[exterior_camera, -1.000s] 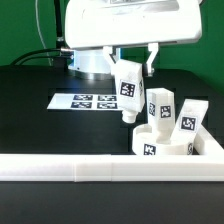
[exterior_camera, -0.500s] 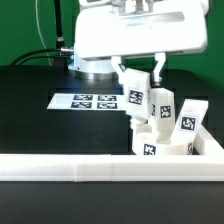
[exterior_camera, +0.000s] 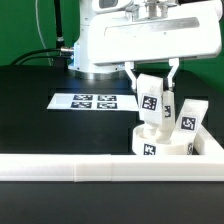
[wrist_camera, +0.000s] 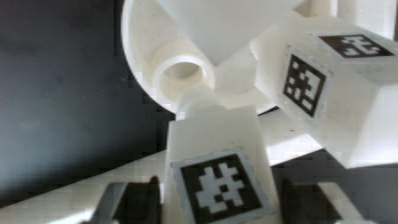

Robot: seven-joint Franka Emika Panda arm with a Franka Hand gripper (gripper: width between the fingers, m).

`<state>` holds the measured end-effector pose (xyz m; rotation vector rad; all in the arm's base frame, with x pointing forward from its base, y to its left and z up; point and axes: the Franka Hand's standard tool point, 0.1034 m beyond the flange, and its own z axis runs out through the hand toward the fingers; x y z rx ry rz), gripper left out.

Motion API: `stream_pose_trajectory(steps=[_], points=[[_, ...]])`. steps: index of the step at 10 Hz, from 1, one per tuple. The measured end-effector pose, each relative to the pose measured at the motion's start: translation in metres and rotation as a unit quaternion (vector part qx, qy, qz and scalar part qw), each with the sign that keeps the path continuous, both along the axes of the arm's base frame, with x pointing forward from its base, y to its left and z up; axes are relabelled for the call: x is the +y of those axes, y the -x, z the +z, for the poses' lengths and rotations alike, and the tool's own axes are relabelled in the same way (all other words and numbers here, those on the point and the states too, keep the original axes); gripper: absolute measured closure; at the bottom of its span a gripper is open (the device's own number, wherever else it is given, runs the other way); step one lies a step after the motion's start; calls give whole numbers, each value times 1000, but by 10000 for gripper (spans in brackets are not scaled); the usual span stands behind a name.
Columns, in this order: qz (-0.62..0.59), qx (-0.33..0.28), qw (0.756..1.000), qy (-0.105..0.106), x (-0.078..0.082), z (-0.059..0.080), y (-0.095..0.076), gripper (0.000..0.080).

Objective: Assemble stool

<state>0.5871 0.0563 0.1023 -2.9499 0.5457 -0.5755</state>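
Note:
Next, my gripper lets go of the held leg in the open round hole of the white stool seat (exterior_camera: 147,133) (wrist_camera: 185,74), beside the standing legs.
The round white stool seat (exterior_camera: 160,146) lies at the exterior view's right, in the corner of the rail. A tagged white leg (exterior_camera: 188,117) stands on it at the right, and another is partly hidden behind the held one. My gripper (exterior_camera: 152,88) is shut on a third tagged leg (exterior_camera: 150,99) and holds it tilted just above the seat's left part. In the wrist view the held leg (wrist_camera: 221,178) sits between my dark fingers (wrist_camera: 128,202), over the seat (wrist_camera: 178,40) near a round hole (wrist_camera: 183,72), beside a standing leg (wrist_camera: 329,82).
The long white L-shaped rail (exterior_camera: 90,168) runs along the front and turns up at the right (exterior_camera: 214,146). The marker board (exterior_camera: 92,101) lies flat on the black table, left of the seat. Cables hang at the back left.
My gripper has carried the held leg toward the exterior view's right, from beside the seat's left edge to above the seat. The standing legs and the seat have not moved.

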Motion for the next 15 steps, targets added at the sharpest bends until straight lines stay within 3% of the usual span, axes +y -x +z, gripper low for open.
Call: stream_pose_trajectory(steps=[9, 14, 15], points=[[1, 11, 1000, 8, -4, -18, 9, 478], [-1, -11, 1000, 19, -9, -21, 5, 478], [-1, -10, 1000, 19, -9, -21, 5, 396]])
